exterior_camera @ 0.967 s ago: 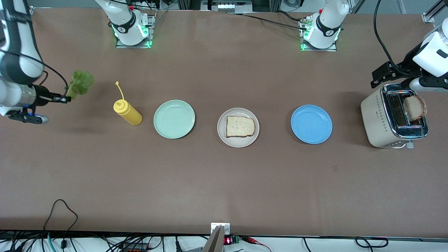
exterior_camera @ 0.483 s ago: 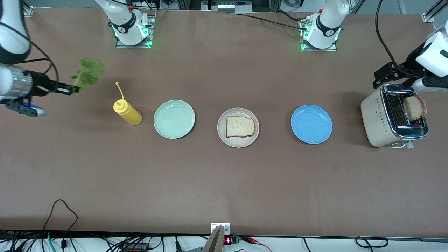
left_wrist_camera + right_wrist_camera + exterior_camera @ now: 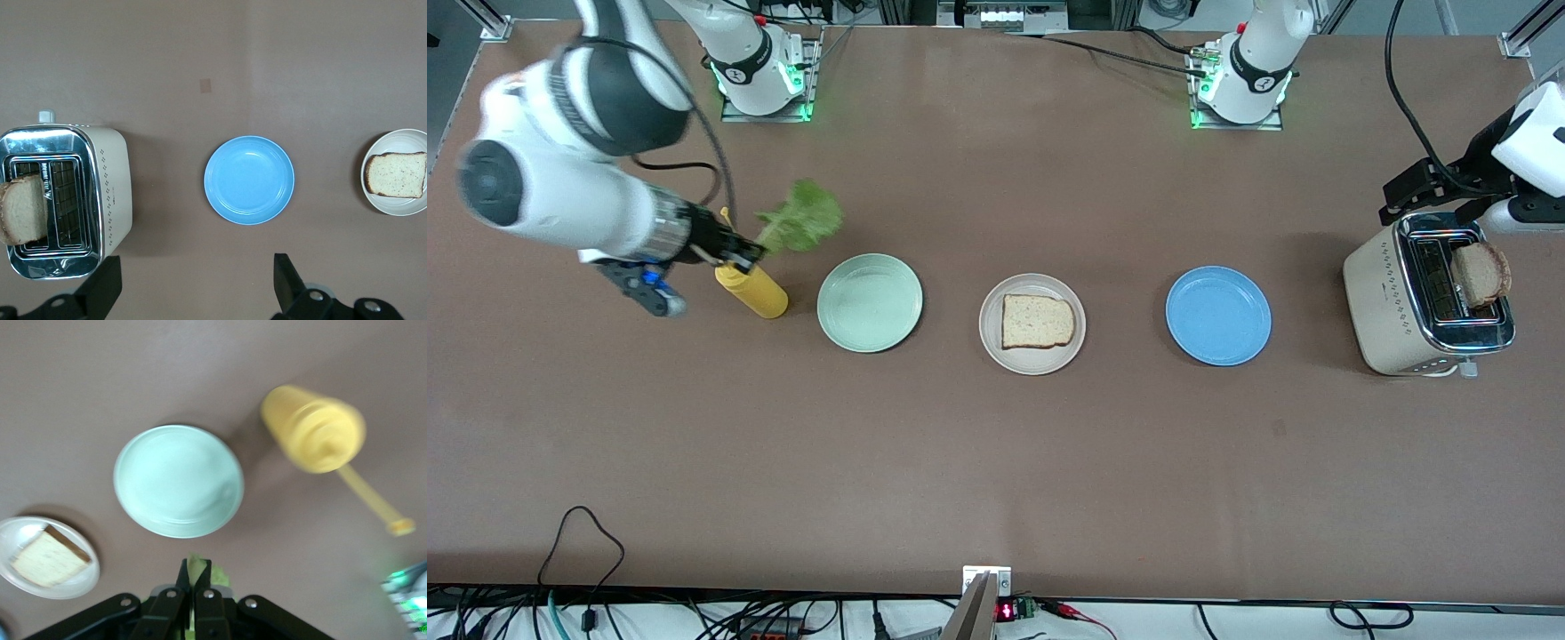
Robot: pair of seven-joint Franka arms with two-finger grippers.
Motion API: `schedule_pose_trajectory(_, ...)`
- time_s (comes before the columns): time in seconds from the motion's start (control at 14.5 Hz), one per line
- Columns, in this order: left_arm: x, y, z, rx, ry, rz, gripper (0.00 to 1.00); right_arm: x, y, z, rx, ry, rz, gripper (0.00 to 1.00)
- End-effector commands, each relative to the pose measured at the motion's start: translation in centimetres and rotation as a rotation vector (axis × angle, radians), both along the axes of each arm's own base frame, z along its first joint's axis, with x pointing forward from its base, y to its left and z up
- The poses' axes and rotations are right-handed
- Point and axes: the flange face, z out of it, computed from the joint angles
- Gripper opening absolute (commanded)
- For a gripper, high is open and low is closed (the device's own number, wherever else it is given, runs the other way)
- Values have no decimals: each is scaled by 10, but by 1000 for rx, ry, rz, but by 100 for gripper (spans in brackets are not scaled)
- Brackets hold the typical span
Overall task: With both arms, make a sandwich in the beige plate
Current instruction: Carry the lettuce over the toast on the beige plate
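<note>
I should use my right gripper to release the green lettuce leaf, now in the air near the green plate, on top of the bread slice on the beige plate (image 3: 1042, 316) (image 3: 53, 560).
The beige plate (image 3: 1032, 324) sits mid-table with one toasted bread slice (image 3: 1037, 322) on it; both also show in the left wrist view (image 3: 397, 175) and the right wrist view (image 3: 48, 557). My right gripper (image 3: 749, 252) is shut on a ruffled green lettuce leaf (image 3: 800, 228), up in the air over the yellow bottle and beside the mint green plate (image 3: 870, 302). In the right wrist view the leaf (image 3: 199, 571) shows between the shut fingers. A second bread slice (image 3: 1480, 274) stands in the toaster (image 3: 1423, 298). My left gripper (image 3: 1405, 191) is open and empty above the toaster.
A yellow squeeze bottle (image 3: 751, 283) stands under my right gripper, toward the right arm's end. A blue plate (image 3: 1218, 316) lies between the beige plate and the toaster. The arm bases (image 3: 758, 71) stand along the table's edge farthest from the front camera.
My right arm has swung with the lettuce from the table's end toward the plates, now over the yellow bottle. My left gripper has barely moved.
</note>
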Motion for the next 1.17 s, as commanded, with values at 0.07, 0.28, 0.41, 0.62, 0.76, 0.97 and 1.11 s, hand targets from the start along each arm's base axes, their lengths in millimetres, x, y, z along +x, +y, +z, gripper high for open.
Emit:
schedule_pose_trajectory(0.07,0,1,4,18,2,-9,100,7,70,-32,46,-5,-221,0)
schedule_pose_trajectory(0.28,3,2,-2,18,11,-4,100,6,121,-58,72,-25,-375,0)
schedule_pose_trajectory(0.41,5,9,-5,17,18,9,100,3,153,-84,96,-29,-471,0)
schedule_pose_trajectory(0.62,9,28,-14,16,33,43,100,-5,184,-112,124,-30,-538,0)
schedule_pose_trajectory(0.76,12,33,-18,15,35,54,100,-13,209,-127,150,-33,-596,0)
schedule_pose_trajectory(0.97,23,38,-22,12,36,62,100,-14,237,-141,176,-7,-656,0)
schedule_pose_trajectory(1.11,31,54,-22,12,32,81,100,-10,256,-150,200,9,-705,0)
